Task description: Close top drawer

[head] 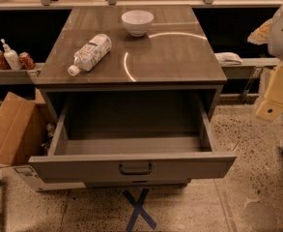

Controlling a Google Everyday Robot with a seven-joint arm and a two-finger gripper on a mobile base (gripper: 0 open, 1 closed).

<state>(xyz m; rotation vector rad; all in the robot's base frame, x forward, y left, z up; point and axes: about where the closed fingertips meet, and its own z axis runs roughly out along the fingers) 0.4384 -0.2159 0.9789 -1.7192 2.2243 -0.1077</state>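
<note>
Next, I move my gripper to the top drawer's front panel [198,169], at the end away from the cardboard box, and close it there.
The top drawer [131,164] of the grey-taupe cabinet stands pulled far out toward me. Its flat front panel carries a small dark pull handle [135,168] at the centre. The plain grey inside [131,124] holds nothing. Only a thin strip of a lower drawer [137,182] shows under the front panel. My gripper [275,93] shows as a cream-coloured arm end at the right edge of the view. It hangs to the right of the cabinet, above the floor, apart from the drawer and not touching it.
On the cabinet top [179,57] a clear plastic bottle [89,53] lies on its side and a white bowl [137,22] stands behind it. A cardboard box [13,129] sits at the left. A blue tape X [138,209] marks the floor in front.
</note>
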